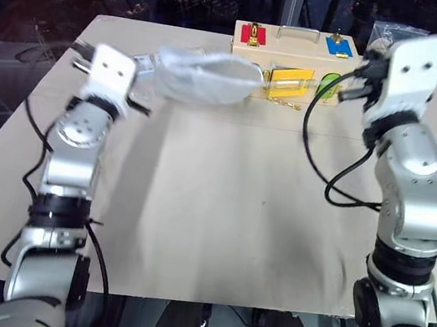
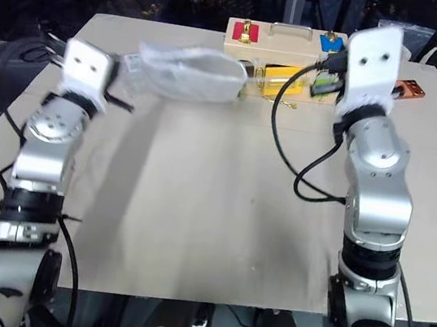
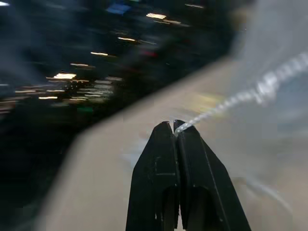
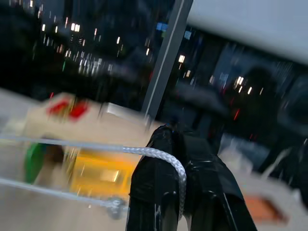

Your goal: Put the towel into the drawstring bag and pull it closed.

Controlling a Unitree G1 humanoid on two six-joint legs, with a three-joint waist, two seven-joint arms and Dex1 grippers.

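Note:
The white cord in my left gripper should be let go on the open middle of the table (image 1: pixel 183 199), well out in front of the wooden box.
The drawstring bag (image 1: pixel 203 75) hangs stretched sideways over the far part of the table, between my two raised arms. It bulges with something pale inside, but I cannot make out the towel as such. My left gripper (image 3: pixel 174 126) is shut on a white cord (image 3: pixel 231 98) that runs off to the sheer fabric (image 3: pixel 284 43). My right gripper (image 4: pixel 174 131) is shut on the other white cord (image 4: pixel 86 147), which loops over one finger and runs back toward the bag. In the head views my right wrist (image 1: pixel 405 72) is up at the back right and my left wrist (image 1: pixel 107 73) at the back left.
A light wooden box (image 1: pixel 297 52) with a handle, red and blue latches and a yellow panel stands at the table's far edge behind the bag. The tan table (image 1: pixel 219 213) stretches wide in front. Black cables (image 1: pixel 320 146) hang from my right arm. Clutter lies beyond the far right corner.

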